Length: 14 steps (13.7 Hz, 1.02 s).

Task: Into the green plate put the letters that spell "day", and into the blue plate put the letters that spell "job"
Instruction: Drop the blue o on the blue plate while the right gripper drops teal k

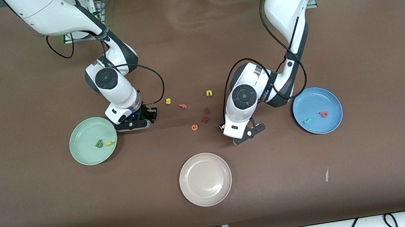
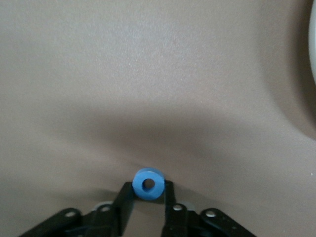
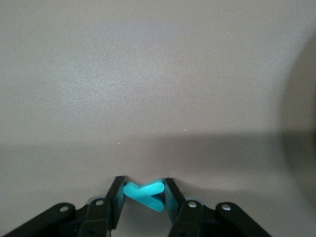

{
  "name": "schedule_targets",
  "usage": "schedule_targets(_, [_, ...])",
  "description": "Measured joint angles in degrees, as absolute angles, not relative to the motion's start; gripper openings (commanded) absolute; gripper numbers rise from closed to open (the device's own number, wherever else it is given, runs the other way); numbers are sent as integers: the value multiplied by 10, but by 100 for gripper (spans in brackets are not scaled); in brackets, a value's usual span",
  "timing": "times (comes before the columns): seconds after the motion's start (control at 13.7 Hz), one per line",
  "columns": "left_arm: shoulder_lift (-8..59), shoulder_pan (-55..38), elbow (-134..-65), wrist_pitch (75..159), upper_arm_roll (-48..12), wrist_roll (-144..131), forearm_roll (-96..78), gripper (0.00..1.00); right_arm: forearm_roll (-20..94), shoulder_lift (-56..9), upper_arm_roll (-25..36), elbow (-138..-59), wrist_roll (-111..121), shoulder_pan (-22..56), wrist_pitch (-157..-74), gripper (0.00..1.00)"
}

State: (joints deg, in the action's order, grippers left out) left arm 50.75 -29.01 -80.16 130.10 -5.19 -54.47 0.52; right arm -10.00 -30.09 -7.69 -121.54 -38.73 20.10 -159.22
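Observation:
My left gripper has the blue ring o to place. It is now down at the table. I will set it down with that gripper between the teal j and the pink-red b (image 1: 317, 113).
The green plate (image 1: 86, 154) holds a dark green d (image 1: 99, 144) and a yellow a (image 1: 110, 143). Beside it, low at the table, my right gripper (image 1: 134, 124) (image 3: 144, 195) is shut on the light teal y (image 3: 145, 193), one finger against each side. On the blue plate (image 1: 320, 128) lie a teal j (image 1: 307, 121) and a pink-red b (image 1: 324, 114). Between that plate and the loose letters, my left gripper (image 1: 245, 133) (image 2: 148, 191) is down at the table, shut on the blue ring o (image 2: 148, 184).
A beige plate (image 1: 208, 194) sits nearer the front camera, midway between the arms. Loose letters lie between the grippers: a yellow s (image 1: 168, 101), a yellow u (image 1: 209, 93), an orange e (image 1: 194, 127), and dark red ones (image 1: 206, 120).

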Motion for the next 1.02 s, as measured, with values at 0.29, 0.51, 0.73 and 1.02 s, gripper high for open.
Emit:
schedule_targets(0.29, [507,-292,-800,1299,-52,-547,15,13,-101,-271,-46,-1184,-312,199,-1499,28])
schedule_targets(0.51, [503,-276,-792,1260,-43,-514,50,13,-101,-245,-17,-1162,-224,190,-1447,29])
schedule_targets(0.73, [461,-238,-794,1185,-41,-420,55,14,-101,-236,-7,-1161,-116,148,-1435,100])
schedule_targets(1.02, [379,-167,-867,1171,-39,-260,56,14,-96,-232,-6,-1161,-69,110,-1422,100])
